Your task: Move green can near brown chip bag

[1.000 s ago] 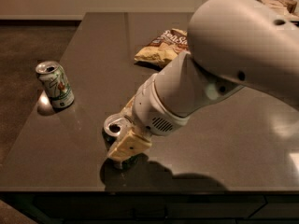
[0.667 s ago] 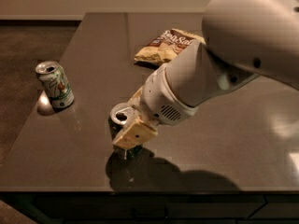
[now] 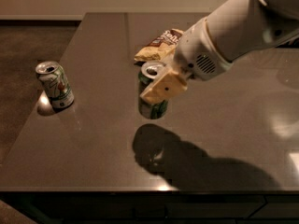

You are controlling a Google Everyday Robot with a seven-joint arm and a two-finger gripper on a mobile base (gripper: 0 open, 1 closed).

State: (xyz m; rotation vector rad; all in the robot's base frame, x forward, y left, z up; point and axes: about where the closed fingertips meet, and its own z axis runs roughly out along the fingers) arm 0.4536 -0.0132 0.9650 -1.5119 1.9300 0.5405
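The robot's gripper should release the green can on the table, close against the front of the brown chip bag [image 3: 171, 83].
The green can [image 3: 152, 107], dark green with a silver top, is held by my gripper [image 3: 155, 90] above the dark table [image 3: 93, 139]. It hangs just in front of the brown chip bag [image 3: 157, 45]. The gripper is shut on the can. One tan finger pad [image 3: 164, 87] lies across the can's side and the other finger is hidden behind it. The white arm reaches in from the upper right. The can's shadow falls on the table below it.
A white and pale-green can [image 3: 55, 84] with leaf artwork stands near the table's left edge. The table's front edge runs along the bottom of the view. The floor lies beyond the left edge.
The gripper has carried the green can up and toward the back right, from the front middle of the table to just in front of the chip bag.
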